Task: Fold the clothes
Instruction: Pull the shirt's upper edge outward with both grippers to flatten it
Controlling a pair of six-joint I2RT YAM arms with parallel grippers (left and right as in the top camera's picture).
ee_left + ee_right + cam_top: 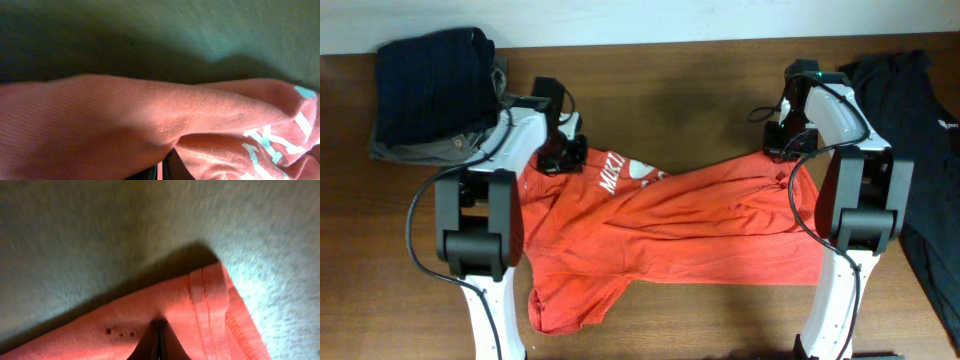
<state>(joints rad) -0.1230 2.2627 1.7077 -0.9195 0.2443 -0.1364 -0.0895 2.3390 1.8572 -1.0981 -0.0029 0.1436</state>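
Next, I release the T-shirt's corner, now pinched just above the table, from my right gripper on the bare brown table (793, 125) just behind the shirt, near the black garment.
The orange-red T-shirt (660, 225) lies crumpled across the middle of the brown table, its white lettering (618, 172) near the upper left. My left gripper (563, 155) is shut on the shirt's upper left edge; in the left wrist view the cloth (125, 125) bulges over the closed fingers (161, 172). My right gripper (788, 143) is shut on the shirt's upper right corner; in the right wrist view the hemmed corner (205, 302) sits just above the table, pinched by the closed fingers (159, 330).
Folded navy and grey garments (435, 90) are stacked at the back left corner. A black garment with a small white logo (920, 150) lies along the right edge. Bare brown table (670, 90) shows behind the shirt.
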